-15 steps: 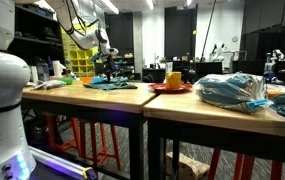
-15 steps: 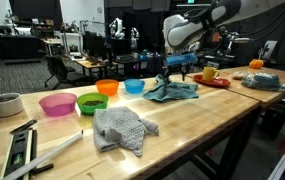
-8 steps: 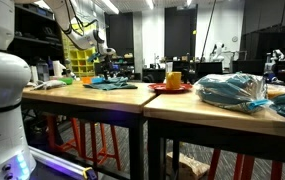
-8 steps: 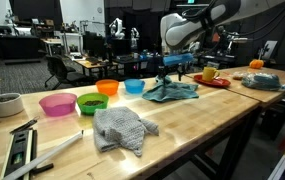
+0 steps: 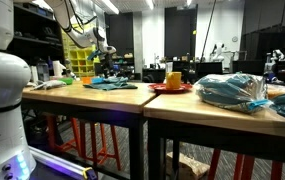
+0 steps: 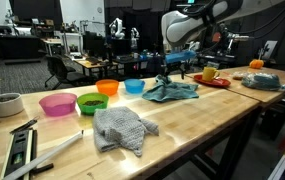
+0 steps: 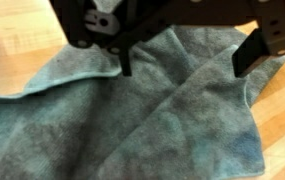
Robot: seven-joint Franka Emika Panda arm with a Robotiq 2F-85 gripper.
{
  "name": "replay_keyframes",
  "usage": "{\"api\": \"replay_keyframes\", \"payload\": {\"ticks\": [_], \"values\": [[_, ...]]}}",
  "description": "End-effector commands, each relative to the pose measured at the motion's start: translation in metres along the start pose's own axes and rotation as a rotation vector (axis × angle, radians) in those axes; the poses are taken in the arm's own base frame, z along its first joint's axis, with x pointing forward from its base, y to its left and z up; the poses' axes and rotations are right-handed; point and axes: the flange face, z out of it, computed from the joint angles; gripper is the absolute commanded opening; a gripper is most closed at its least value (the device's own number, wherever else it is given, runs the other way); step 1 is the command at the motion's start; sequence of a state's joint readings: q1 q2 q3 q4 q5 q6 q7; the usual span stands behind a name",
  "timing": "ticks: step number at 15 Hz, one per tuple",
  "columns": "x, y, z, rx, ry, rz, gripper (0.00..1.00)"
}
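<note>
The teal cloth's flat corner (image 5: 102,79) (image 7: 258,168) beside the bare wood of the table is the next spot my gripper will go to and close on.
A crumpled teal cloth (image 7: 132,120) lies on the wooden table (image 6: 212,120) and fills most of the wrist view. My gripper (image 7: 185,68) comes in from the top of that view and hangs just above the cloth, open, with a raised fold between its two dark fingers (image 7: 125,62). Nothing is gripped. In both exterior views the gripper (image 6: 174,68) (image 5: 107,68) hovers over the teal cloth (image 6: 172,92) (image 5: 110,85) near the far side of the table.
A grey cloth (image 6: 122,128) lies nearer the front. Pink (image 6: 57,103), green (image 6: 92,102), orange (image 6: 107,87) and blue (image 6: 134,86) bowls line the table edge. A red plate (image 6: 218,82) with a yellow mug (image 5: 173,79) and a plastic bag (image 5: 232,90) sit beyond.
The arm has lifted and shifted slightly over the teal cloth. The jaws have stayed open and the cloth has not moved.
</note>
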State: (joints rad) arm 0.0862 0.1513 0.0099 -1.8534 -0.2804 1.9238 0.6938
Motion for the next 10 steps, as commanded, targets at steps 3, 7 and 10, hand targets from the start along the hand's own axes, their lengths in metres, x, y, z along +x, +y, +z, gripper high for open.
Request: {"api": "replay_keyframes", "payload": {"ticks": [3,7,10], "values": [[-0.012,0.044,-0.002,-0.032,-0.079,0.007,0.72],[-0.013,0.067,0.009,-0.032,-0.098,0.019,0.41],[-0.021,0.081,0.023,-0.003,-0.108,-0.022,0.19]]}}
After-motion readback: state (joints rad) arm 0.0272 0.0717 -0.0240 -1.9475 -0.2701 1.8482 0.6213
